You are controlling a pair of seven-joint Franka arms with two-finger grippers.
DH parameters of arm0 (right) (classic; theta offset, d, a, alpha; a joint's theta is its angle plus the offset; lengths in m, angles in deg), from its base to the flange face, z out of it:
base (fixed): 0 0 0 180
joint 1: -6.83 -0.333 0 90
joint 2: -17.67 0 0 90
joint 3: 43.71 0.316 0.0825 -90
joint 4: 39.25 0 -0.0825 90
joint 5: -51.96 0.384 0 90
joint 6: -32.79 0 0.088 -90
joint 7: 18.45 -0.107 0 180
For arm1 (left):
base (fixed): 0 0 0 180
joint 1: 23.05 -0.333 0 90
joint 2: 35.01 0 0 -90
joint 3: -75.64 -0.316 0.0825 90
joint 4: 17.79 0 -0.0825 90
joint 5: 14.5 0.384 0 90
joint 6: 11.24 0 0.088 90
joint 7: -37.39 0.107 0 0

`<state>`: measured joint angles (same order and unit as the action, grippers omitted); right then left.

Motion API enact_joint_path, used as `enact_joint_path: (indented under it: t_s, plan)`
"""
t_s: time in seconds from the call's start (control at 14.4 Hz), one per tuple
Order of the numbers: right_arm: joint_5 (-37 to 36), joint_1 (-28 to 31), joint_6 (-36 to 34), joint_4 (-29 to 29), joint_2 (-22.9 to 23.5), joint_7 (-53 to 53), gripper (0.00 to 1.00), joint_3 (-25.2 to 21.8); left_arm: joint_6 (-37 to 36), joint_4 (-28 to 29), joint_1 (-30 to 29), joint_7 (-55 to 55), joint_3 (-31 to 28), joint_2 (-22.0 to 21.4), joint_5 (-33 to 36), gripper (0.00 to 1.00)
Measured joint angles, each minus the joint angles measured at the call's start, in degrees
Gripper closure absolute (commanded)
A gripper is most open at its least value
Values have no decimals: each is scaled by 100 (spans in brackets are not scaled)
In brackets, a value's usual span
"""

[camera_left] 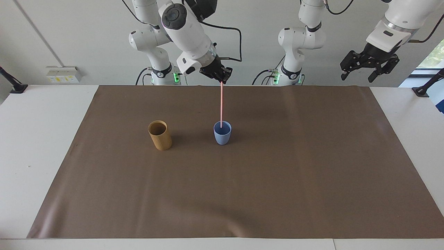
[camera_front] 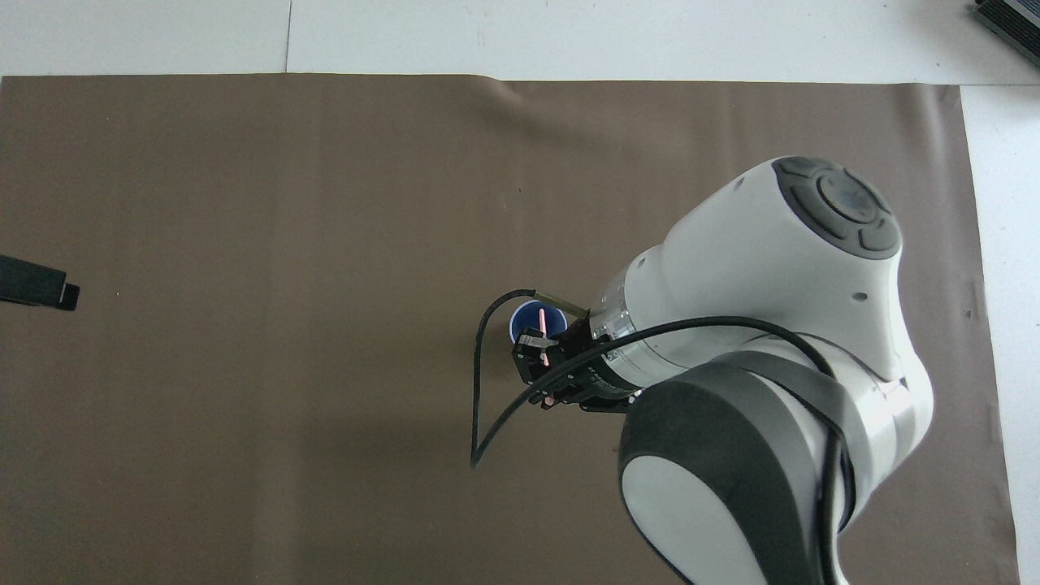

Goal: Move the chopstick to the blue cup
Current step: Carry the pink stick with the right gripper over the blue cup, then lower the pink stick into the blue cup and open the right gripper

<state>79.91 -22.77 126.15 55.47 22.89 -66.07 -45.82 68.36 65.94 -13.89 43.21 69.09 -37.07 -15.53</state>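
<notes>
The pink chopstick will lean inside the blue cup [camera_front: 537,330], on its rim, once my right gripper releases.
My right gripper [camera_left: 221,79] [camera_front: 545,363] is shut on the top end of the pink chopstick [camera_left: 221,104] [camera_front: 543,315] and hangs over the blue cup [camera_left: 222,133] [camera_front: 527,319]. The chopstick hangs nearly upright, its lower tip just inside the cup's mouth. The small light-blue cup stands on the middle of the brown mat [camera_left: 242,180]. From overhead the right arm covers part of the cup. My left gripper [camera_left: 359,72] waits open, raised over the left arm's end of the table; only a dark tip of it [camera_front: 36,284] shows from overhead.
A taller tan-brown cylindrical cup [camera_left: 160,135] stands on the mat beside the blue cup, toward the right arm's end of the table; the right arm hides it from overhead. A black cable [camera_front: 487,382] loops down from the right wrist.
</notes>
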Motion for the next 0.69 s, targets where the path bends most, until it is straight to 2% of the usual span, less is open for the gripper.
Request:
enact_joint_path:
  t_s: [0.28, 0.69]
  plan:
    - [24, -38, -12, 18, 243, -8, 100, -4, -8, -1, 0, 0, 0, 0, 0, 0]
    - [25, -55, 145, 122, 329, -20, 99, -17, -19, -2, -1, 0, 0, 0, 0, 0]
